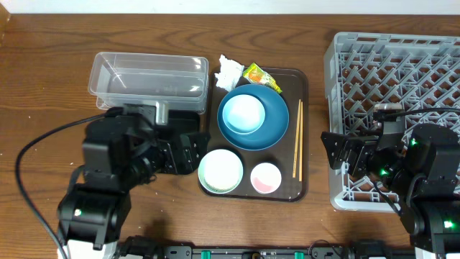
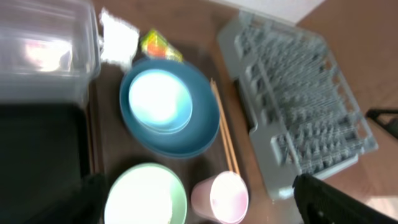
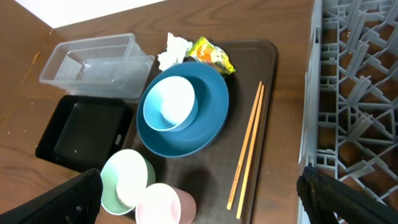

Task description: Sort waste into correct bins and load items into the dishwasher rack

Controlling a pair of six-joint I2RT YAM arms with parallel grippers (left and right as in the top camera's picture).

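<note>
The pink cup's rim (image 1: 252,181) (image 2: 211,200) on the side facing the pale-green bowl is next for my left gripper. It should go there and close on it.
On the brown serving tray (image 1: 305,108) a white-blue bowl (image 1: 243,114) sits inside a dark-blue bowl (image 1: 272,122). In front stand a pale-green bowl (image 1: 221,171) and a pink cup (image 1: 265,178). Chopsticks (image 1: 297,140) lie along the tray's right side. A white tissue (image 1: 230,70) and a yellow-green wrapper (image 1: 260,76) lie at its back edge. A whitish clump that looks like rice (image 3: 127,194) lies in the green bowl. My left gripper (image 1: 190,151) is open and empty left of the green bowl. My right gripper (image 1: 345,155) is open and empty at the grey rack's (image 1: 402,72) front left.
The clear tub (image 1: 147,75) stands back left. The black tray (image 3: 84,134) lies in front of it, mostly hidden under my left arm in the overhead view. The rack has nothing in it. My left arm's black cable loops above the table's left.
</note>
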